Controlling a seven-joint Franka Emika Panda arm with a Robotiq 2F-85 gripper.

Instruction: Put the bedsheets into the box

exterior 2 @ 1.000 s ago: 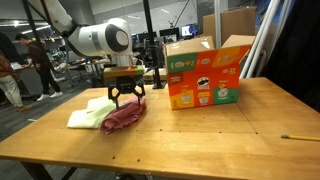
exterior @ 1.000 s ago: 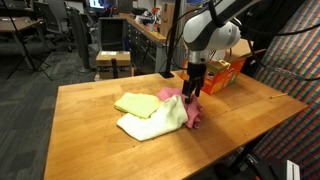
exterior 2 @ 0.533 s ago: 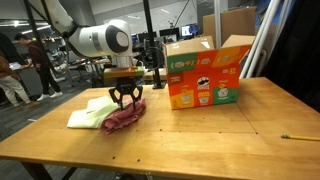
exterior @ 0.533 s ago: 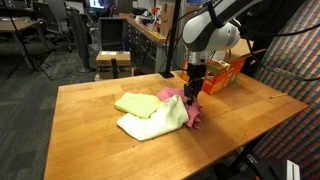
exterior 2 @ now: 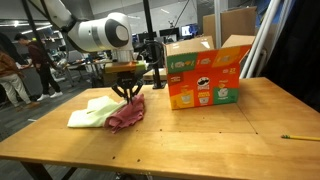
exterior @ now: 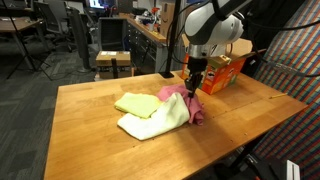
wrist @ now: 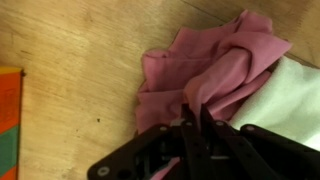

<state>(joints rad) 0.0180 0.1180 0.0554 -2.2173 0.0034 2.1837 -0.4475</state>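
I will let go of the pink bedsheet with my gripper above the open orange-red box point(exterior: 213, 66) that stands beyond the cloths on the wooden table.
My gripper point(exterior: 194, 84) point(exterior 2: 129, 94) point(wrist: 197, 112) is shut on the pink cloth point(exterior: 186, 102) point(exterior 2: 127, 112) point(wrist: 215, 65), pinching a fold and pulling it up off the wooden table point(exterior: 90, 125). The pink cloth drapes from the fingers, its lower part still on the table. A cream-white bedsheet point(exterior: 155, 122) point(wrist: 298, 95) lies partly under it, and a pale yellow-green one point(exterior: 135, 103) point(exterior 2: 95, 108) lies beside that. The orange-red box point(exterior 2: 205, 75) point(exterior: 222, 72) stands open-topped on the table, a short way beyond the cloths; its edge point(wrist: 8, 120) shows at the left of the wrist view.
The table edge point(exterior 2: 150, 170) runs close to the cloths. Office chairs point(exterior: 60, 30) and desks point(exterior: 140, 35) stand behind the table. A person point(exterior 2: 8, 75) stands in the background. A pencil point(exterior 2: 298, 136) lies near the table's corner.
The gripper has shut on the pink cloth and risen slightly, lifting a fold of it off the table. The other cloths and the box have not moved.
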